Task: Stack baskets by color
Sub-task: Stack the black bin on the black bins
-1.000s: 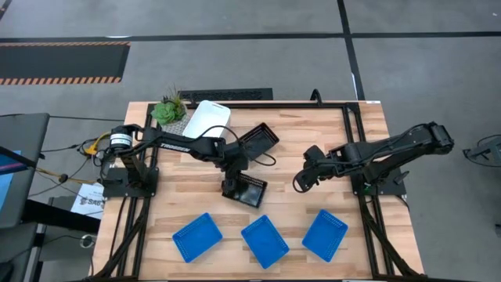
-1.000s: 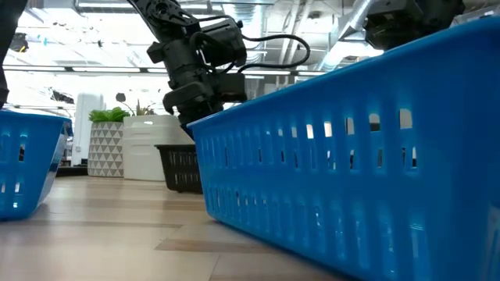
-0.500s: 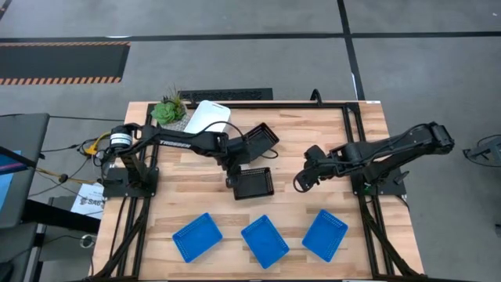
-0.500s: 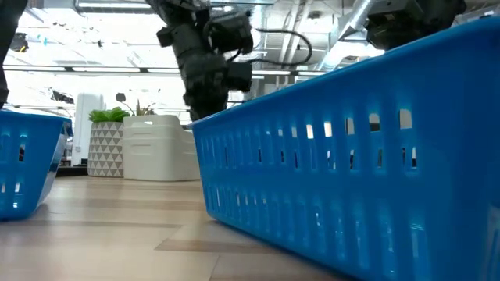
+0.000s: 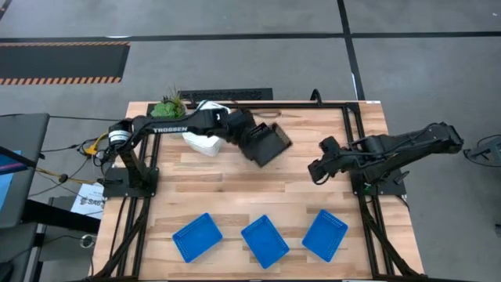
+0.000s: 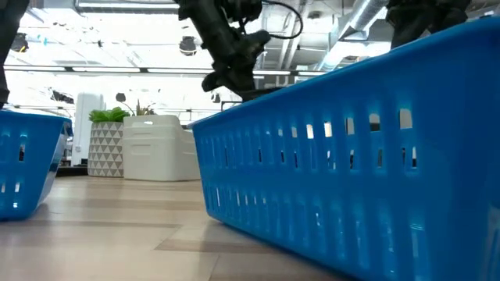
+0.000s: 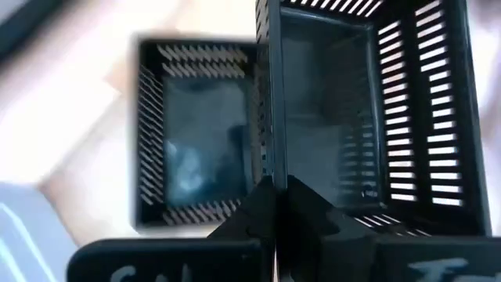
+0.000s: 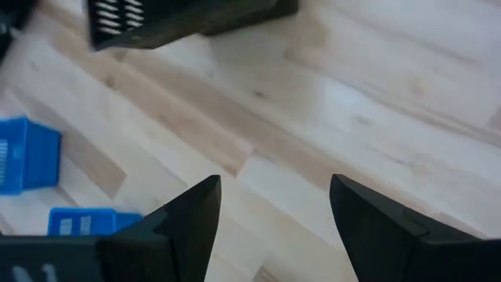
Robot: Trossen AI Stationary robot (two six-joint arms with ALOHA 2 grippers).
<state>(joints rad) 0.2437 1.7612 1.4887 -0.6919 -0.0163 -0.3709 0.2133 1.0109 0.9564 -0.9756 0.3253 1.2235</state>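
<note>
The robot's right gripper needs to next move to the middle blue basket and close on the basket's near corner point(image 5: 286, 249) on the right gripper's side.
My left gripper point(image 5: 244, 139) is shut on a black mesh basket point(image 7: 368, 110) and holds it in the air at the table's far middle. A second black basket point(image 7: 196, 149) stands on the table just below and beside it. A white basket sits at the far left by the plant. Three blue baskets point(image 5: 196, 236) point(image 5: 264, 240) point(image 5: 324, 233) stand in a row along the near edge. My right gripper point(image 5: 317, 168) hangs open over bare wood right of centre, holding nothing. My left gripper pinches one side wall of the black basket at its rim point(image 7: 270, 160), one finger inside the basket and one outside. The fingers come slanting down from the table's left. The basket hangs lifted clear of the table, above the other black basket.
A small green potted plant point(image 5: 168, 107) stands at the far left corner. A black frame rail point(image 5: 313, 104) runs along the far edge and down both sides. Bare wood lies between the black baskets and the blue row point(image 8: 329, 102).
My left gripper has shut on the black basket at the table's middle, lifted it clear and carried it up and toward the far edge, rolling as it went, to above the other black basket. My right gripper has drawn back a little toward the right edge, still open.
</note>
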